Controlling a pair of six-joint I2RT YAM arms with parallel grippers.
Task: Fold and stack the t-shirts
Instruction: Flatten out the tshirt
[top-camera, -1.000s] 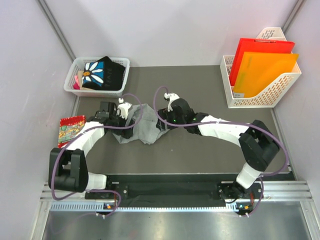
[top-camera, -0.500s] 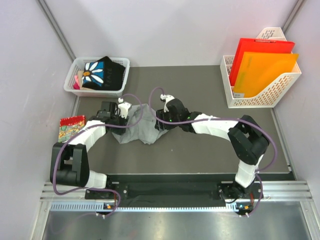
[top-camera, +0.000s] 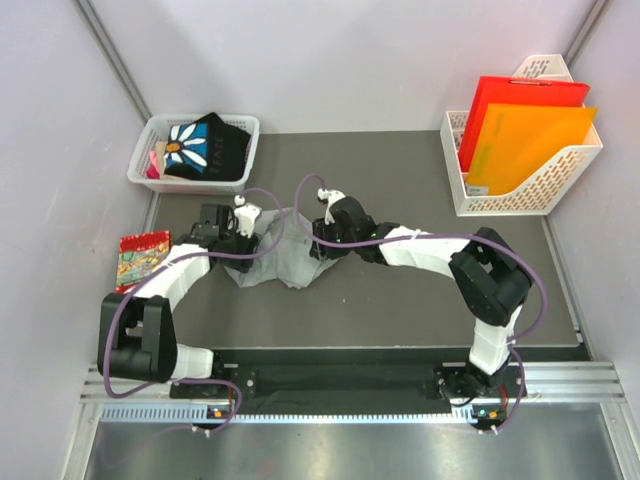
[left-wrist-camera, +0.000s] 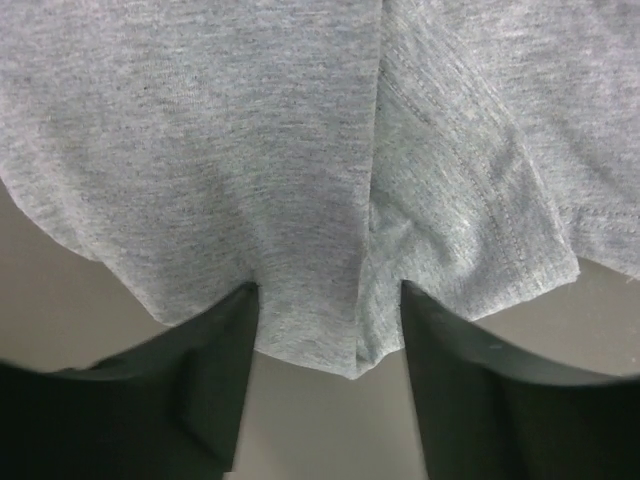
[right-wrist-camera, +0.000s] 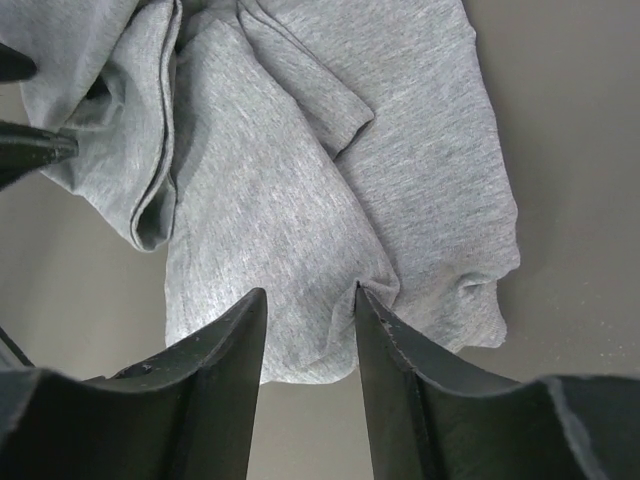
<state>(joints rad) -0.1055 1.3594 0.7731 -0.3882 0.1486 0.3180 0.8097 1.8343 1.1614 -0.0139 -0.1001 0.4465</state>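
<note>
The grey t-shirt is crumpled in layers that overlap, so my left gripper needs to pinch its near edge (left-wrist-camera: 322, 345) and lift it high so it hangs loose before folding.
The light heather-grey t-shirt (top-camera: 281, 257) lies crumpled on the dark table between both arms. My left gripper (top-camera: 252, 238) is at its left edge; in the left wrist view the jaws (left-wrist-camera: 330, 300) stand wide apart with the shirt's hem (left-wrist-camera: 250, 150) between the tips. My right gripper (top-camera: 318, 241) is at the shirt's right edge; its jaws (right-wrist-camera: 310, 300) are apart over a fold of the grey cloth (right-wrist-camera: 270, 200), and the cloth puckers at the right finger. The black t-shirt with the daisy print (top-camera: 205, 146) lies in the white basket (top-camera: 140, 162) at the back left.
A small red patterned packet (top-camera: 142, 257) lies at the table's left edge beside the left arm. A white file holder (top-camera: 505, 200) with red and orange folders stands at the back right. Grey walls close in both sides.
The right arm has shifted slightly left, keeping its gripper at the shirt's right edge. The left gripper has shifted slightly at the shirt's left edge. The shirt lies much as it did before.
</note>
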